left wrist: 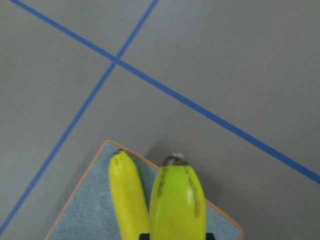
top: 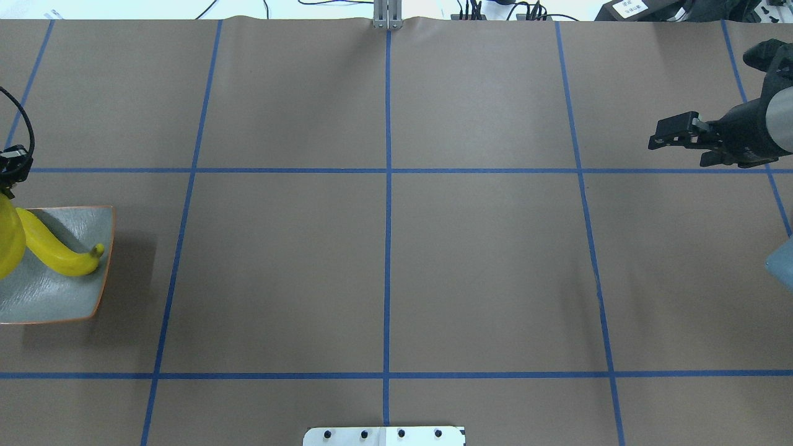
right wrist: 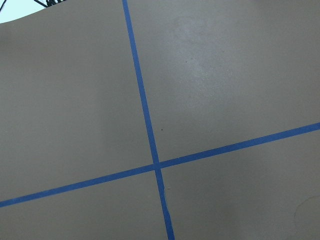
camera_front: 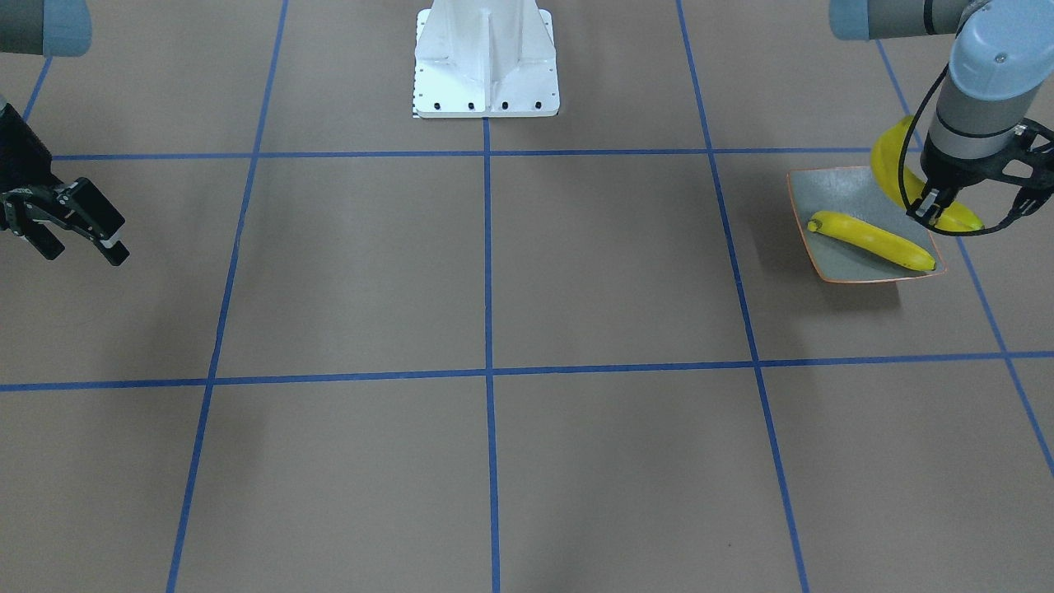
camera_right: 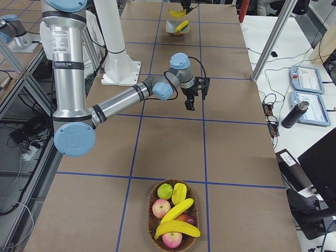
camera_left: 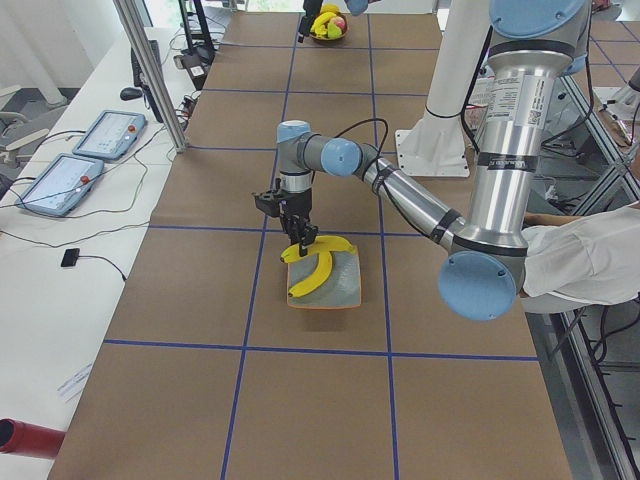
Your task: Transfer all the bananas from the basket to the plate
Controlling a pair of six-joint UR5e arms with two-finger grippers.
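Next, my left gripper lets go of the held banana on the plate's bare part (camera_front: 865,204) next to the lying banana, on the robot base side.
The grey-green plate (camera_front: 832,198) with an orange rim lies at the table's end on my left side; it also shows in the overhead view (top: 56,291). One yellow banana (camera_front: 873,239) lies on it. My left gripper (camera_front: 930,210) is shut on a second banana (camera_front: 888,165) and holds it over the plate's edge, beside the first; the left wrist view shows both, the held banana (left wrist: 177,200) and the lying one (left wrist: 127,195). My right gripper (camera_front: 76,244) is open and empty above bare table. The basket (camera_right: 152,210) still holds three bananas (camera_right: 177,209).
The basket stands at the table's end on my right side and also holds red apples (camera_right: 160,208) and a green fruit (camera_right: 165,191). The white robot base (camera_front: 486,58) stands at the middle of the table's edge. Blue tape lines cross the brown table.
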